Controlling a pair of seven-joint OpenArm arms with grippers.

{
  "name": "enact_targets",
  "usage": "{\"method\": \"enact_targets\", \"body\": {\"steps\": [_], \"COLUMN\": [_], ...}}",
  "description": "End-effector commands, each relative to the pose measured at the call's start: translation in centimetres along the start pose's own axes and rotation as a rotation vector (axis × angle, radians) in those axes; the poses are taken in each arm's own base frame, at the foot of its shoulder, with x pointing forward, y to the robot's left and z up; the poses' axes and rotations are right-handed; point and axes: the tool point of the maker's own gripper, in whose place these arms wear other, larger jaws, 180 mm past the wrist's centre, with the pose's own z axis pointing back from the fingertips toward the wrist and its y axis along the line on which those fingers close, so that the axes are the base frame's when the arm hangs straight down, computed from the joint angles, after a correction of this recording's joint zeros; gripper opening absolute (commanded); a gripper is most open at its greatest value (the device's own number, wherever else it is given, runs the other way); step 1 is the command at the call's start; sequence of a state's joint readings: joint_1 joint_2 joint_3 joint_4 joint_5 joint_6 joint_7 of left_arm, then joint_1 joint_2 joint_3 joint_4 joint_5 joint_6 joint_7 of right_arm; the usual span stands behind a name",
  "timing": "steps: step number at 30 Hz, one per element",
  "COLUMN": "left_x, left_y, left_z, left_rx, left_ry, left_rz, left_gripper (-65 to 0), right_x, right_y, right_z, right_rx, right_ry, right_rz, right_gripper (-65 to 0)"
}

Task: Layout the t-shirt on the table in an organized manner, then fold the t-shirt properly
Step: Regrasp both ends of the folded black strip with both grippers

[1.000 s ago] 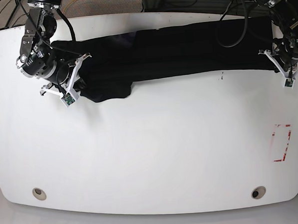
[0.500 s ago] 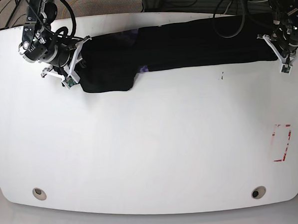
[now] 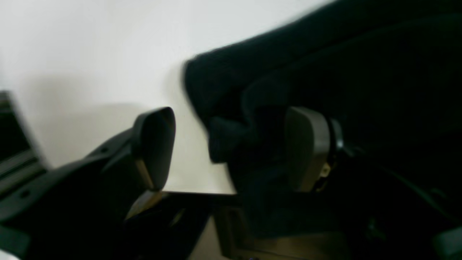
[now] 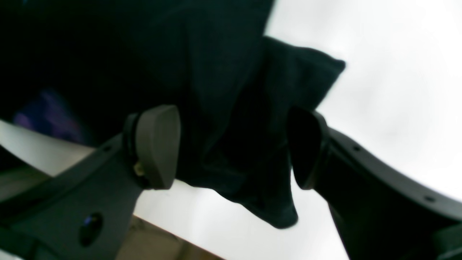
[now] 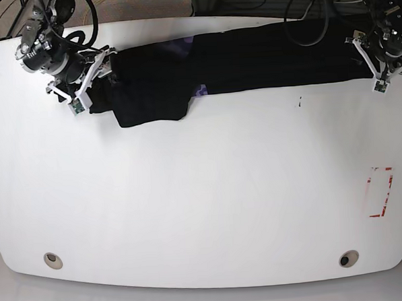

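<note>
The black t-shirt's end hangs over the table's edge nearest my base; my left gripper should pull the bunched corner [image 3: 227, 136] frontward before folding.
The black t-shirt [image 5: 250, 60] lies stretched in a long band along the far side of the white table [image 5: 204, 204], with a lobe hanging forward at its left end [image 5: 148, 109] and a purplish patch [image 5: 199, 91] showing. My right gripper [image 5: 95, 78] is at the shirt's left end. In the right wrist view its jaws [image 4: 232, 146] stand open, and a loose fold of shirt [image 4: 245, 126] hangs between the pads. My left gripper [image 5: 375, 67] is at the shirt's right end. It is open [image 3: 231, 148] too, with a bunched corner of cloth [image 3: 234, 137] near one pad.
Two metal-ringed holes [image 5: 52, 260] [image 5: 348, 259] sit near the front edge. A red-outlined rectangle [image 5: 380, 192] marks the right side, and a small dark speck [image 5: 300, 103] lies just below the shirt. Cables run behind the far edge.
Both grippers were shut on the shirt's ends and have now opened. Both arms moved toward the far edge, carrying the shirt farther back.
</note>
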State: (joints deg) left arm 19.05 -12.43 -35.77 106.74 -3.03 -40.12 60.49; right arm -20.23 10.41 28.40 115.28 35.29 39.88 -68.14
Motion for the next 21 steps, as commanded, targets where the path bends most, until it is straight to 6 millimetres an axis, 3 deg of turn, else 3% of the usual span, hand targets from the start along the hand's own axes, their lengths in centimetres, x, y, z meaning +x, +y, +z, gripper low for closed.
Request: {"method": "enact_targets", "body": {"steps": [1, 8, 12, 21], "left_x": [1.9, 2.4, 1.5, -2.1], "left_y": [1.3, 1.3, 0.8, -1.6], "left_z": [1.5, 2.6, 2.0, -0.3], "left_rx": [0.052, 0.074, 0.054, -0.037], "left_ry": [-0.065, -0.088, -0.064, 0.035], "left_rz": [-0.024, -0.045, -0.031, 0.015], "left_gripper": [-21.1, -21.7, -24.0, -38.5], "right_x": [2.2, 5.0, 4.1, 2.0], "right_y": [0.5, 2.4, 3.5, 4.6], "right_z": [0.9, 1.1, -0.2, -3.0], "right_rx": [0.048, 0.161, 0.188, 0.124], "right_ry": [-0.110, -0.239, -0.202, -0.075], "right_rz": [-0.018, -0.059, -0.075, 0.018], "right_gripper": [-20.6, -20.6, -23.0, -52.3]}}
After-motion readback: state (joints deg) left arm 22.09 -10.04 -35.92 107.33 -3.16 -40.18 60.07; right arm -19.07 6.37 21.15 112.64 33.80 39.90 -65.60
